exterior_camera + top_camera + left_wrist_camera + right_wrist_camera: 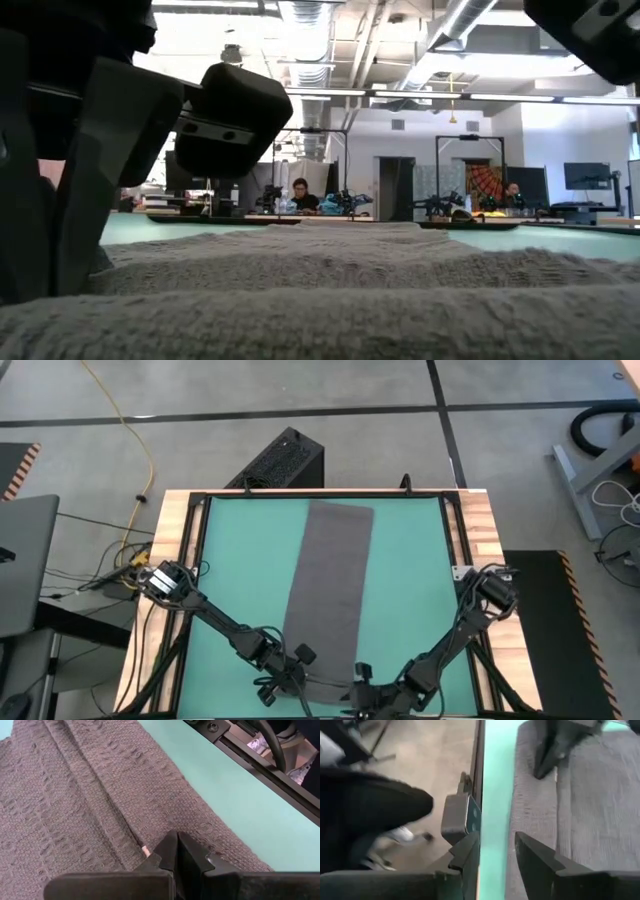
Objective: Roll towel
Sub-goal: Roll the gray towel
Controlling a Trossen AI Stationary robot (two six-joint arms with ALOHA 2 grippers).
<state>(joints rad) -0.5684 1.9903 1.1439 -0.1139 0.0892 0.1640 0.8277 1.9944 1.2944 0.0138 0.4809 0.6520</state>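
The robot's left gripper rests inward on the towel's near fold and its right gripper is empty, so it should pinch the fold at both towel corners (pixel 514 882) before rolling.
The dark grey towel (pixel 330 580) lies flat on the green mat as a long narrow strip, running from the table's far edge to its near edge. In the low view its near end (pixel 320 310) forms a thick ridge. My left gripper (pixel 292 682) is shut, with its tips on the towel's near left part (pixel 177 840). A small whitish tag (pixel 146 851) peeks out of a crosswise fold beside it. My right gripper (pixel 497 850) is open by the towel's near right corner (pixel 368 695). One finger hangs over the mat's rim and the other over the towel's edge. My left gripper rests its shut fingertips on the towel's top surface (pixel 165 827), close to the crosswise fold near the near end. The fingers slant down from the table's left side. I cannot tell whether any cloth is pinched between them. The towel lies flat on the mat.
A black rail (pixel 260 765) frames the green mat (pixel 240 560), with wooden table edges (pixel 170 540) outside it. A black box (pixel 285 460) stands on the floor beyond the far edge. A laptop (pixel 25 560) sits off to the left. People sit at benches (pixel 300 195) far behind.
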